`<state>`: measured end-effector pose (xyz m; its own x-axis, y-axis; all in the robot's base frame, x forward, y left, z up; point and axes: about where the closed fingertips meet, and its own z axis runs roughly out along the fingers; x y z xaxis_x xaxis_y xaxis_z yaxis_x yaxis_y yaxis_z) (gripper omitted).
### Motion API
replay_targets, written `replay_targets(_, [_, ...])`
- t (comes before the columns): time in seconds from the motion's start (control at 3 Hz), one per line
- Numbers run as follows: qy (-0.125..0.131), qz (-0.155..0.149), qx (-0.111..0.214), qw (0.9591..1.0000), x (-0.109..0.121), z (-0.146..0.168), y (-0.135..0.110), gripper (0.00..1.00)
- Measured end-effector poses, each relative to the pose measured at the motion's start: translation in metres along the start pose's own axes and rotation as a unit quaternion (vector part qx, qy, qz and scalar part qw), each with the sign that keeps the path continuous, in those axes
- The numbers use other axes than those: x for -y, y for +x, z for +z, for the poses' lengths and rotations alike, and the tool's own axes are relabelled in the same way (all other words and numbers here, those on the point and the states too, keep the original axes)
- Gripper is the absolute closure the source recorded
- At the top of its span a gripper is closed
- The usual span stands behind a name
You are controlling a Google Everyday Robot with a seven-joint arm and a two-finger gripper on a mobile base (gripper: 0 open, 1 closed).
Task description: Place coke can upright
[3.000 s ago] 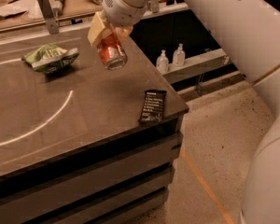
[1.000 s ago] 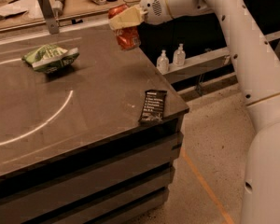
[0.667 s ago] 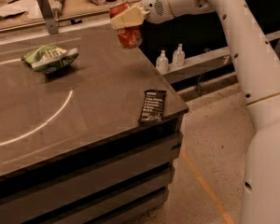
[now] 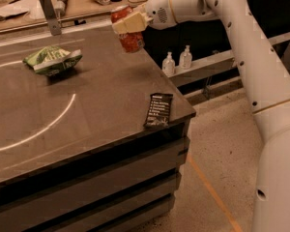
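Note:
The gripper should release the coke can upright on the dark table [image 4: 134, 66], between the snack bag and white bottles.
The coke can [image 4: 130, 38], red-orange with silver rims, hangs nearly upright at the far right edge of the dark table [image 4: 92, 110], its base well above the surface. My gripper [image 4: 128, 23] reaches in from the right and is shut on the can's upper half, its cream fingers [image 4: 131, 22] across the front of the can.
A green-and-white snack bag [image 4: 52, 60] lies at the far left of the table. A flat black wrapper [image 4: 158, 110] lies near the front right corner. Two small white bottles [image 4: 177, 61] stand on a shelf beyond the table's right edge. A cluttered wooden counter [image 4: 82, 4] runs behind.
The arm has swung a little to the right near the table's far right edge, and the can has turned from tilted to nearly upright, still well above the surface.

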<state>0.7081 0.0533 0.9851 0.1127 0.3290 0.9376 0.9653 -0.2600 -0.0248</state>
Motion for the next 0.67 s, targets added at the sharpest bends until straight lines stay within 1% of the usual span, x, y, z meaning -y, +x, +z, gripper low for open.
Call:
replay_targets(0.33, [0.016, -0.077, -0.013, 0.9968, -0.004, 0.007, -0.008, 1.0])
replay_targets(0.67, [0.019, -0.148, -0.032, 0.9883, -0.012, 0.001, -0.022, 1.0])
